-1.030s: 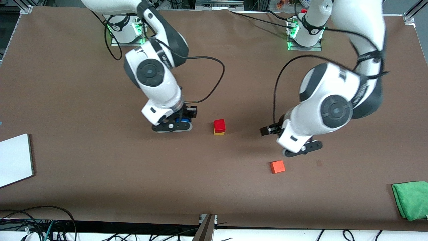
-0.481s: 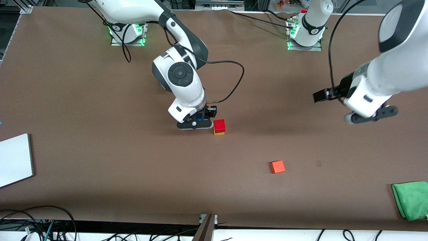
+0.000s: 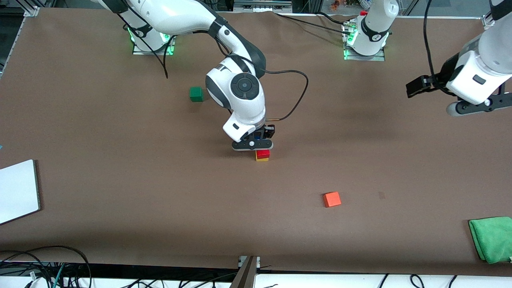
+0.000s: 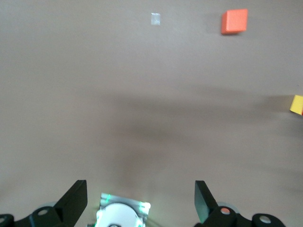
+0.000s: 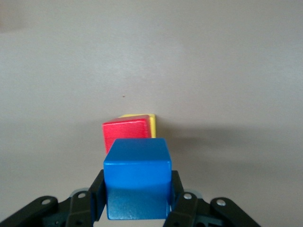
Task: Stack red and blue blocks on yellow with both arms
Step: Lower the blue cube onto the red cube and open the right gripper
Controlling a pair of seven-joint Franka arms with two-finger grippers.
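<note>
The blue block, still held just above the red block, will go down on top of the red block (image 3: 261,149) (image 5: 128,133) in the middle of the table, placed by my right gripper.
The red block (image 3: 263,153) sits on the yellow cube (image 3: 262,159) at mid-table. My right gripper (image 3: 253,144) is shut on the blue block (image 5: 137,182) and holds it just above the red block, overlapping it on the side toward the robot bases. In the right wrist view the red block (image 5: 127,132) and a yellow edge (image 5: 152,124) show just past the blue block. My left gripper (image 3: 476,107) is up in the air over the left arm's end of the table, open and empty (image 4: 139,204). The yellow cube (image 4: 297,104) shows at the edge of the left wrist view.
An orange-red cube (image 3: 332,199) lies nearer the front camera than the stack. A green cube (image 3: 196,94) lies farther from it, toward the right arm's base. A green cloth (image 3: 492,238) and a white board (image 3: 18,190) lie at the table's two ends.
My right gripper has carried the blue block sideways to over the red-on-yellow stack, uncovering the green cube. My left arm has pulled away from the stack toward its own end of the table.
</note>
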